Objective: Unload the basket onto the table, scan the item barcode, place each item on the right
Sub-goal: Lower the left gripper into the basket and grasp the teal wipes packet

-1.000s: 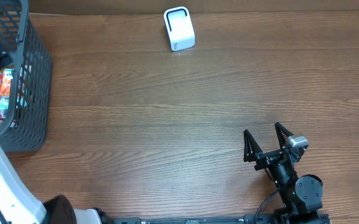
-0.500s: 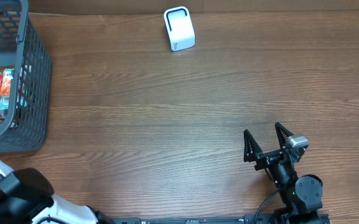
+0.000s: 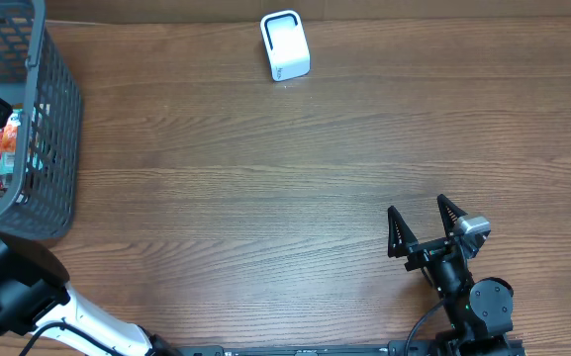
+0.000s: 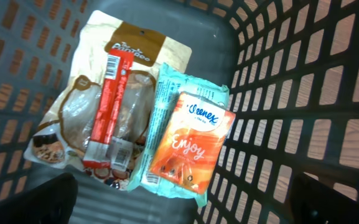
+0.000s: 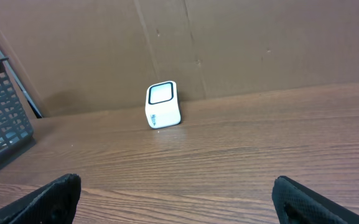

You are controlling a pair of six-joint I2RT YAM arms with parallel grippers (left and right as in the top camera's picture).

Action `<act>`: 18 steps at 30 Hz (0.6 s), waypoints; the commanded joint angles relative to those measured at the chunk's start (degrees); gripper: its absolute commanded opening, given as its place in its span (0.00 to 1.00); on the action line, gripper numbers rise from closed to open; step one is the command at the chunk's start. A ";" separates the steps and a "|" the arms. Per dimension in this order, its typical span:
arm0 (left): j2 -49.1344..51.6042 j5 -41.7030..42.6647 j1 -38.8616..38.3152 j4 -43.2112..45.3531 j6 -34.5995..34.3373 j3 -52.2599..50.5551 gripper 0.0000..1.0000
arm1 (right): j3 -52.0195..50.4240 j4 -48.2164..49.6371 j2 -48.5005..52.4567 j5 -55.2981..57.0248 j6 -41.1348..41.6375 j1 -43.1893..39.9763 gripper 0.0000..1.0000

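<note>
Next, I bring my left gripper down to the teal packet's middle point(image 3: 10, 138) point(image 4: 180, 129), where the orange Kleenex tissue pack is lying, and close it there.
Several packaged items lie on the floor of a grey mesh basket point(image 4: 303, 93): an orange Kleenex tissue pack point(image 4: 195, 140) on a teal packet point(image 4: 167, 87), a red stick pack point(image 4: 107, 106) and a brown snack bag point(image 4: 129, 46). My left gripper point(image 4: 188, 205) hangs open above them, touching nothing. The white barcode scanner point(image 3: 285, 45) stands upright at the table's far edge, also in the right wrist view as scanner point(image 5: 163, 104). Near the front edge my right gripper point(image 3: 421, 225) rests open and holds nothing.
The basket point(image 3: 38, 129) stands at the table's left end, its corner showing as basket point(image 5: 2, 118) in the right wrist view. Brown wood tabletop point(image 3: 265, 198) stretches between basket, scanner and right arm. A brown cardboard wall point(image 5: 229, 43) rises behind the scanner.
My left arm has shifted along the left edge, its dark elbow joint now showing near the front corner. The right arm and scanner have not moved.
</note>
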 commanded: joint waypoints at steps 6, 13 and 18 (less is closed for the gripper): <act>5.09 1.55 0.15 -0.57 2.23 0.37 1.00 | -0.61 0.17 -0.46 0.11 -0.44 -0.11 1.00; 10.91 1.73 0.15 -1.27 2.36 0.37 1.00 | -0.61 0.17 -0.46 0.11 -0.44 -0.11 1.00; 14.78 1.99 -0.20 -1.27 2.43 0.37 1.00 | -0.61 0.17 -0.46 0.11 -0.44 -0.11 1.00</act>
